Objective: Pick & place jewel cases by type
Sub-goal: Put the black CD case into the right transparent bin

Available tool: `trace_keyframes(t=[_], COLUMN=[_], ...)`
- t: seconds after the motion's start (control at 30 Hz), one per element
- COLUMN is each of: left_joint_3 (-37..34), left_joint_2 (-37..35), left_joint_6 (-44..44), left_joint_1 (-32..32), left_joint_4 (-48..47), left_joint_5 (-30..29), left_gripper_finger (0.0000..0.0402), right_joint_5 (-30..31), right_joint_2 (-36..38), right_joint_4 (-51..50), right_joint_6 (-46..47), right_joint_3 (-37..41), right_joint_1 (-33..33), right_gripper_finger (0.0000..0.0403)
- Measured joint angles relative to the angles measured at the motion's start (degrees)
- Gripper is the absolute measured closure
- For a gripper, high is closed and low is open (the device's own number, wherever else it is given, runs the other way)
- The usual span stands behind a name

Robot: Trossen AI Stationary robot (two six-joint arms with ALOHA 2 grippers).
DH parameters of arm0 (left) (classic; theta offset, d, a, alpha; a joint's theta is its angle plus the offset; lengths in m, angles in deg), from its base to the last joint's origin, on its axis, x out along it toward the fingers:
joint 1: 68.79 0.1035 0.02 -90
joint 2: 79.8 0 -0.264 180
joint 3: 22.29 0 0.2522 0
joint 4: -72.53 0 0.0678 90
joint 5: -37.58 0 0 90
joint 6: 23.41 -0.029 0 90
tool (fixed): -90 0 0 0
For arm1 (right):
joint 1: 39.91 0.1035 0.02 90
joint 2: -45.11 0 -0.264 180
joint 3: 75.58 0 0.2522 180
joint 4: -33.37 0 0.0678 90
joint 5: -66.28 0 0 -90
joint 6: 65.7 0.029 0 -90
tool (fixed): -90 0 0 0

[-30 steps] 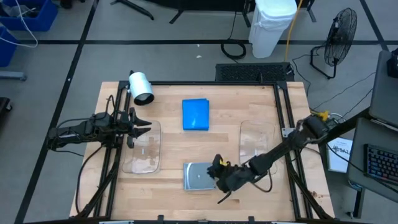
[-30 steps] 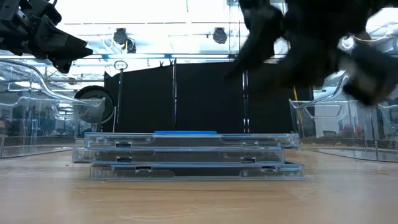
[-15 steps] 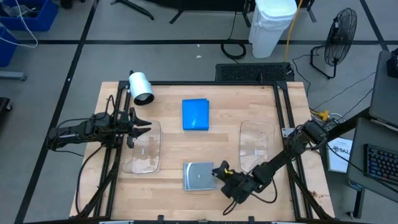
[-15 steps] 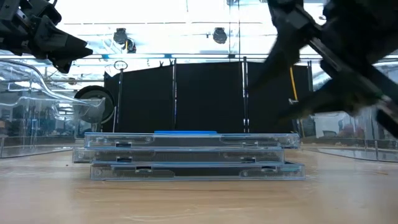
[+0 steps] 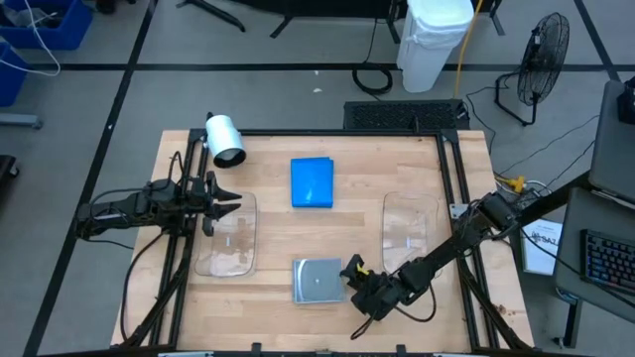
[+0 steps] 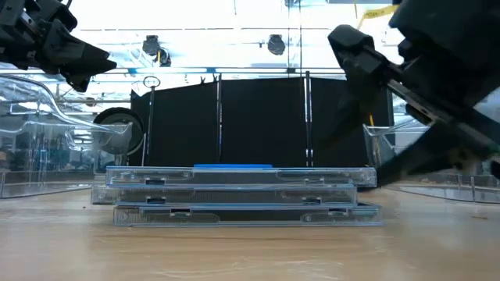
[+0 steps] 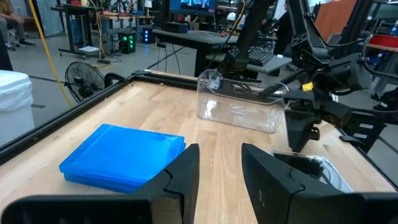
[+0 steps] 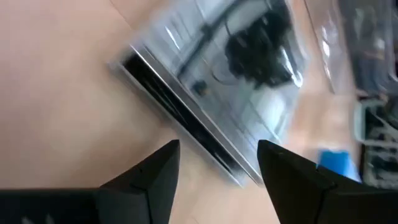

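Note:
I will close my left gripper on the grey jewel case's edge [image 5: 295,281] across from my right gripper, at the top of the grey stack.
A stack of grey translucent jewel cases [image 5: 317,281] lies flat near the table's near edge, also seen in the low view [image 6: 234,195] and the right wrist view [image 8: 211,81]. A stack of bright blue jewel cases [image 5: 313,182] lies flat toward the far middle [image 7: 124,155]. My right gripper [image 5: 353,282] is open, low beside the grey stack's right edge, its fingers pointing at the stack [image 8: 217,155] without touching it. My left gripper [image 5: 230,198] is open and hangs over the left clear tray [image 5: 226,238], holding nothing [image 7: 221,174].
A second clear rounded tray [image 5: 410,226] sits on the right, behind my right arm. A white cylinder [image 5: 225,139] lies at the far left corner. Black rails [image 5: 451,188] frame the table. Bare wood lies between the two stacks.
My right gripper has moved off the top of the grey stack toward the table's right and near edge and come down low beside it. The grey stack has stayed where it was.

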Motion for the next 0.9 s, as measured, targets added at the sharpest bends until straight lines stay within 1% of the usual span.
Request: trace_keyframes(t=[0.07, 0.27, 0.4, 0.5, 0.9], left_joint_3=[0.0, 0.0, 0.0, 0.0, 0.0], left_joint_2=[0.0, 0.0, 0.0, 0.0, 0.0], left_joint_6=[0.0, 0.0, 0.0, 0.0, 0.0], left_joint_1=[0.0, 0.0, 0.0, 0.0, 0.0], left_joint_4=[0.0, 0.0, 0.0, 0.0, 0.0], left_joint_5=[0.0, 0.0, 0.0, 0.0, 0.0], left_gripper_finger=[0.0277, 0.0277, 0.0277, 0.0277, 0.0277], right_joint_5=[-1.4, -1.2, 0.8, 0.6, 0.3], right_joint_2=[-1.3, -2.8, -3.0, -3.2, -3.1], right_joint_4=[1.4, 6.1, 9.8, 12.0, 12.7], right_joint_6=[-0.7, -6.2, -9.9, -12.2, -12.2], right_joint_3=[0.0, -0.1, 0.0, 0.0, 0.0], right_joint_1=[-0.2, -1.1, -1.9, -2.3, -3.2], right_gripper_finger=[0.0193, 0.0195, 0.0199, 0.0198, 0.02])
